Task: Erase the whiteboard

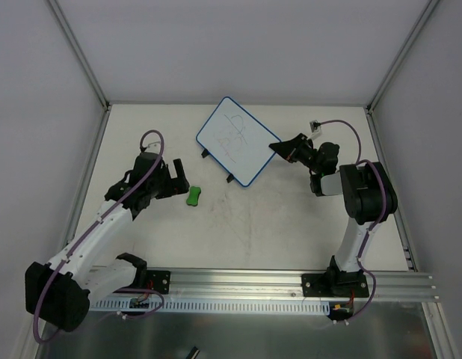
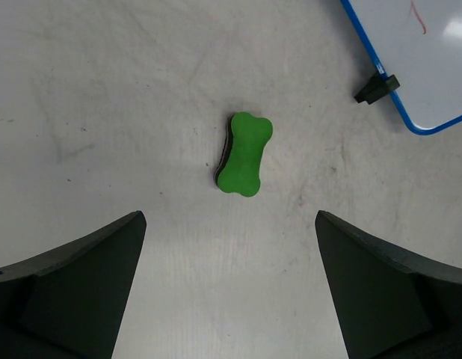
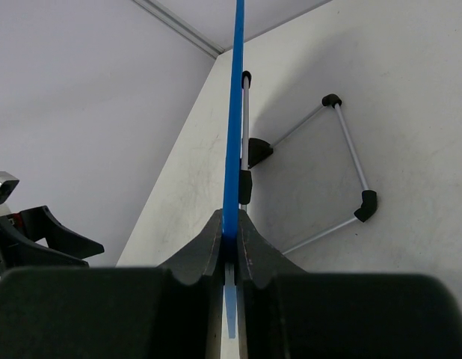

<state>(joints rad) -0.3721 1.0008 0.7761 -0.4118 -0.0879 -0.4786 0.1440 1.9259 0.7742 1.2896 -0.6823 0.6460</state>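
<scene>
Next, my left gripper needs to go to the green eraser's narrow middle (image 1: 193, 196) (image 2: 245, 154) and close there, because the eraser is needed to wipe the whiteboard.
The whiteboard (image 1: 235, 140), white with a blue rim and faint scribbles, lies tilted at the back middle of the table. My right gripper (image 1: 278, 146) is shut on its right edge; in the right wrist view the blue rim (image 3: 233, 112) runs edge-on between my closed fingers (image 3: 202, 250). The green peanut-shaped eraser (image 1: 193, 196) lies on the table in front of the board. My left gripper (image 1: 177, 179) is open and empty just left of the eraser. In the left wrist view the eraser (image 2: 244, 153) lies ahead of the spread fingers (image 2: 104, 277), with a board corner (image 2: 425, 67) at upper right.
The board's wire stand with black feet (image 3: 343, 161) shows behind the board in the right wrist view. Grey walls close the table at the back and sides. An aluminium rail (image 1: 246, 283) runs along the near edge.
</scene>
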